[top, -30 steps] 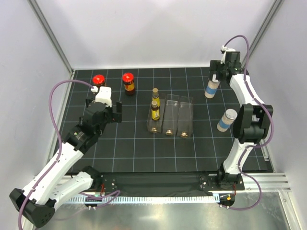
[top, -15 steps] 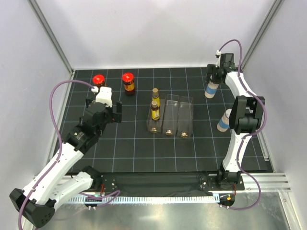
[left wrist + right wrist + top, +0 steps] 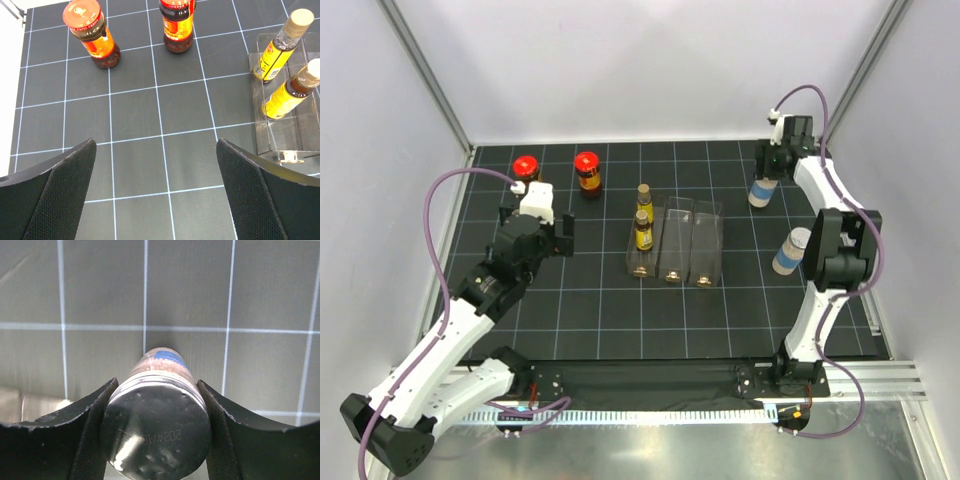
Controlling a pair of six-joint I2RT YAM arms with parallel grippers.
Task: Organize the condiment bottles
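Observation:
I will use my right gripper to set the white blue-labelled bottle, already lifted off the table at the back, down in the back half of the clear rack's middle slot (image 3: 680, 230).
My right gripper (image 3: 769, 168) (image 3: 156, 384) is shut on the cap end of a white blue-labelled bottle (image 3: 760, 189) (image 3: 157, 432) lifted just off the mat at the back right; both pads press its sides. A second white bottle (image 3: 791, 251) stands nearer on the right, by the arm. Two slim yellow-labelled bottles (image 3: 643, 218) (image 3: 281, 46) sit in the left slot of the clear rack (image 3: 688, 245). Two amber jars with red caps (image 3: 526, 166) (image 3: 587, 172) (image 3: 92, 34) (image 3: 177, 24) stand at the back left. My left gripper (image 3: 540, 236) (image 3: 156, 145) hovers open over bare mat in front of the jars.
The rack's middle and right slots hold nothing. White walls and metal frame posts enclose the black gridded mat (image 3: 620, 310). The right arm's lower links stand close beside the second white bottle.
The right gripper's jaws have closed onto the white bottle at the back right, and the wrist shifted slightly over it. The left arm has not moved.

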